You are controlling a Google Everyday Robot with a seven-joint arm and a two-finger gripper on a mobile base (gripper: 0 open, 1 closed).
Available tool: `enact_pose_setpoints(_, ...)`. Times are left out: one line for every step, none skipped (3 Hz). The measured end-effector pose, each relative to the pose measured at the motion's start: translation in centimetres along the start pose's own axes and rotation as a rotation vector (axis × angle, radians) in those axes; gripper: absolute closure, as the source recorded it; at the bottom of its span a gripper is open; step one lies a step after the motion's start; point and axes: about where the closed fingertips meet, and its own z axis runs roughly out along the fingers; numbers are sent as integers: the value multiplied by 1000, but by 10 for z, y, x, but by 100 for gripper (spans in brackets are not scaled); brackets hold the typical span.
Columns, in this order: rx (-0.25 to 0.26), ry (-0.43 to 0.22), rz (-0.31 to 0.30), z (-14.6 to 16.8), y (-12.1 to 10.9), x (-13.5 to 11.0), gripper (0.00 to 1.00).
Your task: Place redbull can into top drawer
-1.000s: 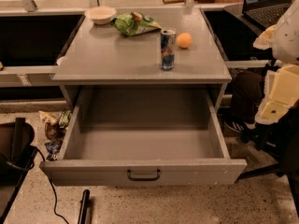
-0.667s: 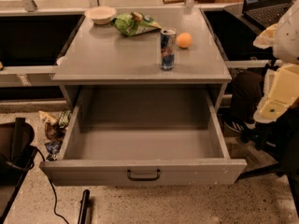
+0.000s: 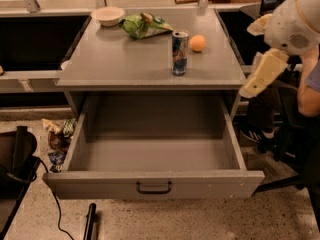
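Observation:
Next, the gripper grips the upper part of the redbull can (image 3: 180, 41), leaving its lower part free below the fingers.
The redbull can (image 3: 180, 52) stands upright on the grey cabinet top (image 3: 125, 64), near its front right, just left of an orange ball (image 3: 198, 43). The top drawer (image 3: 154, 184) is pulled fully open below it and its inside is bare; its dark handle sits at the front centre. My gripper is in view. Its body and open cream fingers (image 3: 265, 71) show at the right, beside the cabinet's right edge and to the right of the can.
A green snack bag (image 3: 145, 25) and a pale bowl (image 3: 108, 15) lie at the back of the cabinet top. Snack wrappers (image 3: 57, 134) lie on the floor at the left. A black chair (image 3: 17, 159) is at the lower left, and a person (image 3: 310, 84) at the right edge.
My gripper has moved left and a little up, closer to the cabinet's right edge. The can, ball and drawer have not moved.

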Motion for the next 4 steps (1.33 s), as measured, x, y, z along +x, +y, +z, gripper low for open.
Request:
enact_pose_setpoints(24,-136,12,36,-39,-20,0)
enact_pose_setpoints(24,-137,12,36,-39,-20,0)
enact_pose_setpoints(58,-191,43,47,-50,-26,0)
enact_pose_setpoints(82,-296,111,73,-74,-49,0)
